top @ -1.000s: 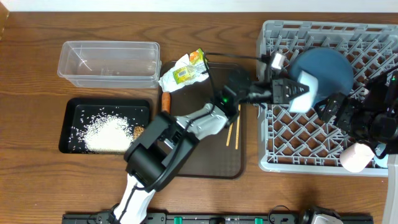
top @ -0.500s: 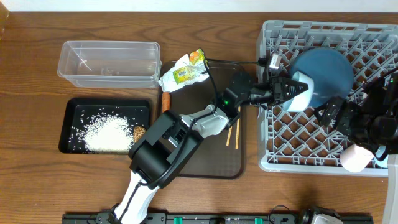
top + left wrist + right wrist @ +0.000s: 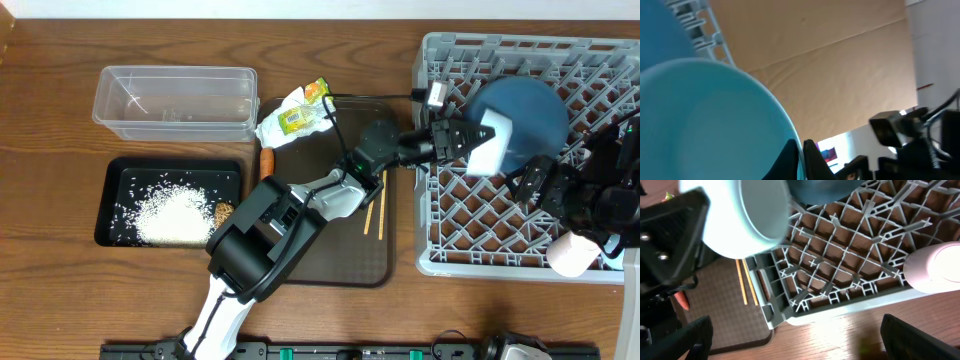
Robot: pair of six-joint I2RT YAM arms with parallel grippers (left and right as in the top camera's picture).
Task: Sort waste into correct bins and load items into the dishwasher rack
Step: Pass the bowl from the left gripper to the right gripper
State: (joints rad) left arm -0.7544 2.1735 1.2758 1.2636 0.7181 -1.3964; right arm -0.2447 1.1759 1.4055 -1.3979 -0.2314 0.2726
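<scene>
My left gripper has the light blue cup, now held over the grey dishwasher rack. It will let go of the cup between the dark blue bowl and the dishwasher rack's tray-side [image 3: 454,158].
My left gripper [image 3: 462,140] is shut on the rim of the light blue cup [image 3: 490,146] and holds it over the grey dishwasher rack [image 3: 480,240], right beside the dark blue bowl [image 3: 525,112] that stands in the rack. In the left wrist view the jaws [image 3: 801,156] pinch the cup's wall [image 3: 705,120]. My right gripper [image 3: 527,180] is open and empty over the rack's front part, its fingers spread wide [image 3: 800,345]. A pink cup [image 3: 572,252] lies in the rack's front right corner. The chopsticks [image 3: 375,205] lie on the brown tray [image 3: 340,255]. The white bowl and napkin are not in view.
A clear tub [image 3: 175,100] stands at the back left. The black tray [image 3: 112,205] in front of it holds rice and brown scraps. A carrot [image 3: 267,162] and a green-yellow snack wrapper [image 3: 295,118] lie at the brown tray's back left corner.
My left gripper has kept the light blue cup in nearly the same spot, close to the dark blue bowl. The right arm has barely moved.
</scene>
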